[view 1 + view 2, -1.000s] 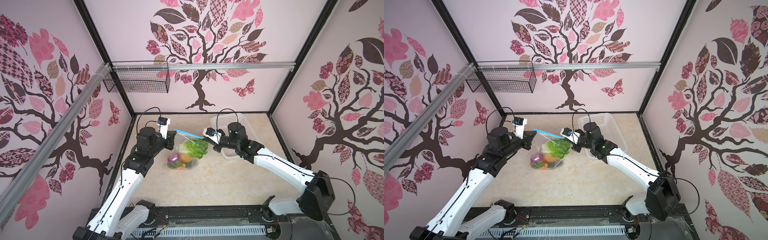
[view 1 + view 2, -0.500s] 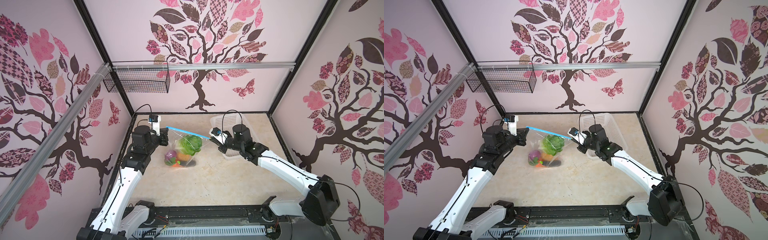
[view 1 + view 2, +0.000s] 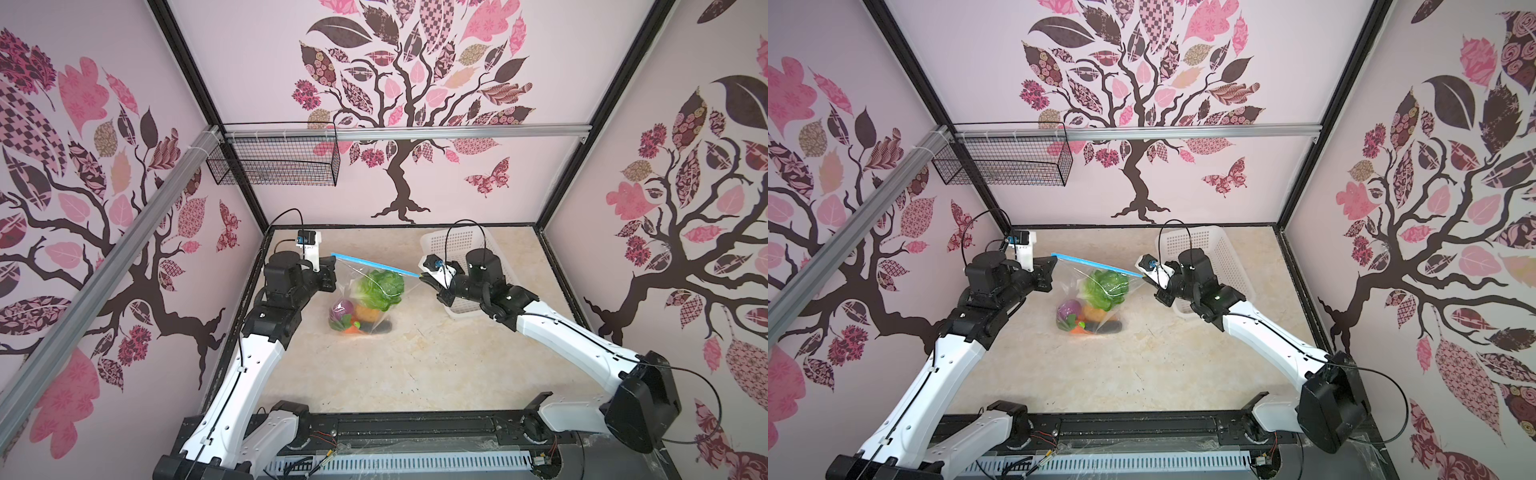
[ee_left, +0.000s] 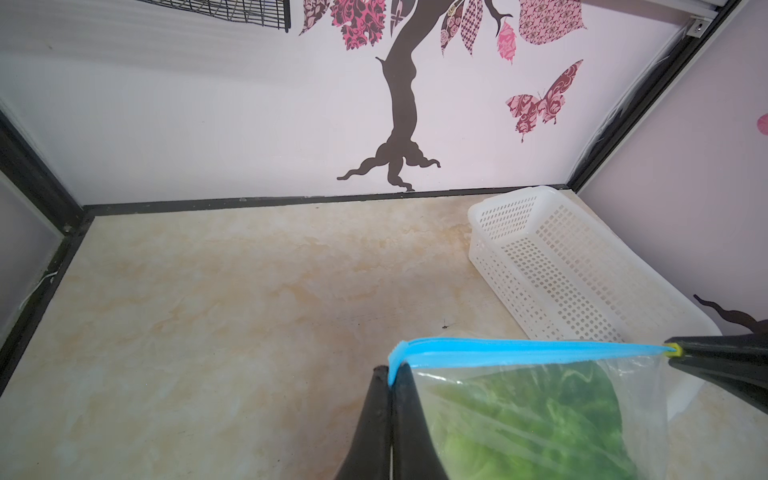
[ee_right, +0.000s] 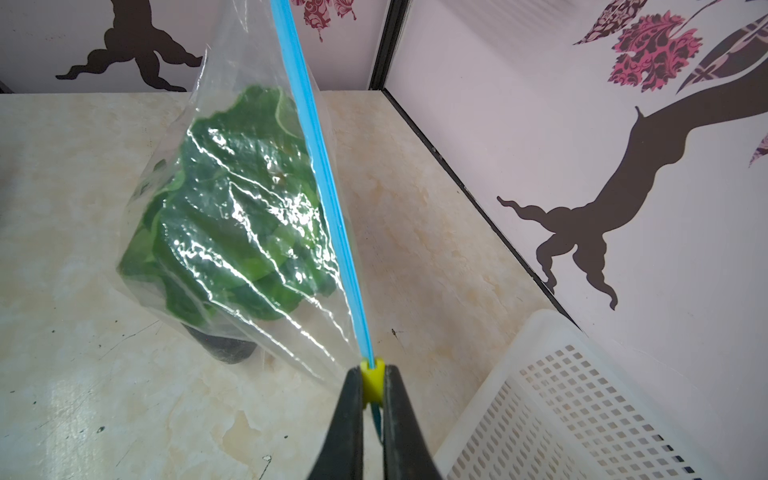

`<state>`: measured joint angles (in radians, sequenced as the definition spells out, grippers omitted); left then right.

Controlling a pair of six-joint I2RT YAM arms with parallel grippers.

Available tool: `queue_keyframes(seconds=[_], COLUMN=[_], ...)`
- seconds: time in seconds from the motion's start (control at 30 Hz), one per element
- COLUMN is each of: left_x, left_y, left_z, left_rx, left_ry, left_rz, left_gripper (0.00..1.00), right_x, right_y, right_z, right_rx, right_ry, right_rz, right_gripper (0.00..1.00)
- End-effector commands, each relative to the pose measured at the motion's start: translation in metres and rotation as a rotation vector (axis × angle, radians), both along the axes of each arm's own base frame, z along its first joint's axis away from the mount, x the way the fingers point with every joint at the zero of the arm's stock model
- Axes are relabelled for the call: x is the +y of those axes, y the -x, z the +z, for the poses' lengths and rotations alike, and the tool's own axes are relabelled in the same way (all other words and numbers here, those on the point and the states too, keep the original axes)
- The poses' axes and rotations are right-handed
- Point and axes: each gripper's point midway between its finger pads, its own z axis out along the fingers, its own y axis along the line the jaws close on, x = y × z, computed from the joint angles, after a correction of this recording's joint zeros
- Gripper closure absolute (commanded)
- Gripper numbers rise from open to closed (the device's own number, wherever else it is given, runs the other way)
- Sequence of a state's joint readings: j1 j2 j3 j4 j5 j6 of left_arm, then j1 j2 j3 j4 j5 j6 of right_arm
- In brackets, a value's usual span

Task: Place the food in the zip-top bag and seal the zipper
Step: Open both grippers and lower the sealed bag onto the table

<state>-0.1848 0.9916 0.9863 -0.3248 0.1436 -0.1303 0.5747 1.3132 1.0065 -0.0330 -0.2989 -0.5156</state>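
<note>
My right gripper should put down and let go of the yellow slider on the beige tabletop (image 3: 413,259) (image 5: 460,366) next to the white perforated basket.
The clear zip-top bag (image 3: 365,299) hangs above the table between my two grippers. Its blue zipper (image 3: 374,264) (image 3: 1096,262) is stretched taut between them. My left gripper (image 3: 332,259) (image 4: 390,370) is shut on the strip's left end. My right gripper (image 3: 422,275) (image 5: 371,374) is shut on the yellow slider (image 5: 371,382) at the right end. The food sits inside the bag: a green cabbage (image 3: 382,289) (image 5: 232,224) on top, a purple onion (image 3: 344,308), an orange carrot (image 3: 352,329) and a dark eggplant (image 3: 380,326) lower down. The bag's bottom rests near the tabletop.
A white perforated basket (image 3: 457,241) (image 5: 582,395) stands at the back right, just behind and under my right arm. A black wire basket (image 3: 274,166) hangs on the back wall at the left. Black frame edges bound the beige tabletop (image 3: 415,365).
The grippers have drawn apart: the right one went right with the slider, the left one went left and back. The blue strip between them is longer and tauter.
</note>
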Motion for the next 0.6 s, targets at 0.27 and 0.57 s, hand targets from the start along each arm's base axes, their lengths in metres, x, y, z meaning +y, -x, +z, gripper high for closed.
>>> queue_keyframes(seconds=[0.27, 0.57], left_x=[0.015, 0.044], left_y=[-0.012, -0.009], left_z=[0.007, 0.008], left_rx=[-0.056, -0.069], left_ry=[0.033, 0.018], left_rz=[0.074, 0.239], left_gripper=[1.0, 0.02], right_x=[0.012, 0.032], right_y=[-0.004, -0.044], right_z=[0.022, 0.016], right_rx=[0.094, 0.108], right_ry=[-0.133, -0.173], right_rz=[0.049, 0.009], right_gripper=[1.0, 1.0])
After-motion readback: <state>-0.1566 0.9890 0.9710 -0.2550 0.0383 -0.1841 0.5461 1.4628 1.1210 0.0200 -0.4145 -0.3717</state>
